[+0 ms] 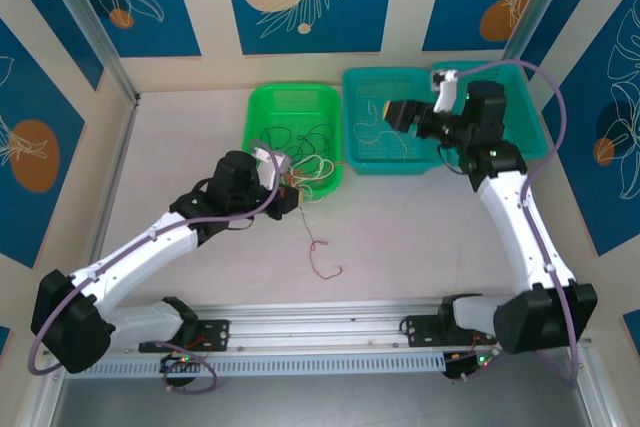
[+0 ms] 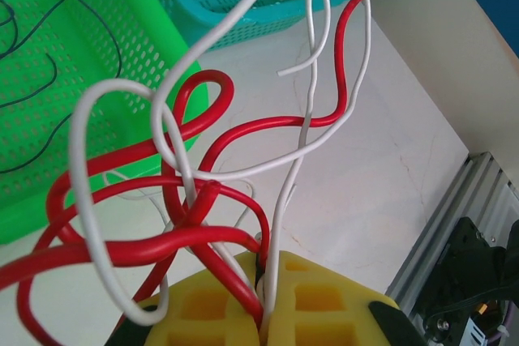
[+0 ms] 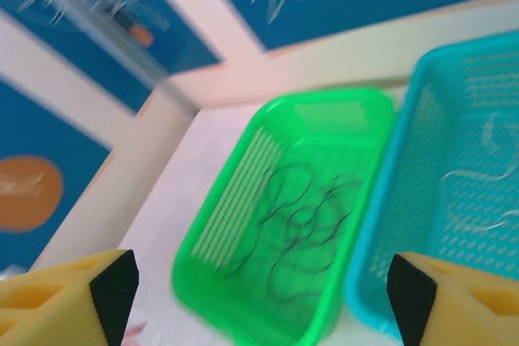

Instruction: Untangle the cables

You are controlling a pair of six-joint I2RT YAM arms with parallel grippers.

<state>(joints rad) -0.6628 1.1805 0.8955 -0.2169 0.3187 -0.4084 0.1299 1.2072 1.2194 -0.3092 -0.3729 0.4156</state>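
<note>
The robot's left gripper needs to let go of the tangle of cables on the table (image 1: 346, 230) (image 2: 316, 188) in front of the gap between the green and teal baskets.
My left gripper (image 1: 286, 190) sits at the near right corner of the green basket (image 1: 295, 90), shut on a tangle of cables. Up close, its yellow pads (image 2: 340, 305) pinch red cables (image 2: 203, 200) and white cables (image 2: 312, 79) that loop upward from the left gripper (image 2: 266, 275). One red cable (image 1: 322, 257) trails loose on the table below it. Black cables (image 1: 300, 137) lie inside the green basket (image 3: 324, 99). My right gripper (image 1: 392, 113) hovers over the teal basket (image 1: 390, 74), open and holding nothing. Its fingers (image 3: 65, 297) stand wide apart around the right gripper (image 3: 259, 301). Pale cables (image 3: 486, 176) lie in the teal basket (image 3: 405, 200).
The three baskets stand side by side against the back wall. An aluminium rail (image 1: 330, 332) carries both arm bases along the near edge. Thick purple arm cables (image 1: 545, 117) arc beside the right arm. Side walls close in the table left and right.
</note>
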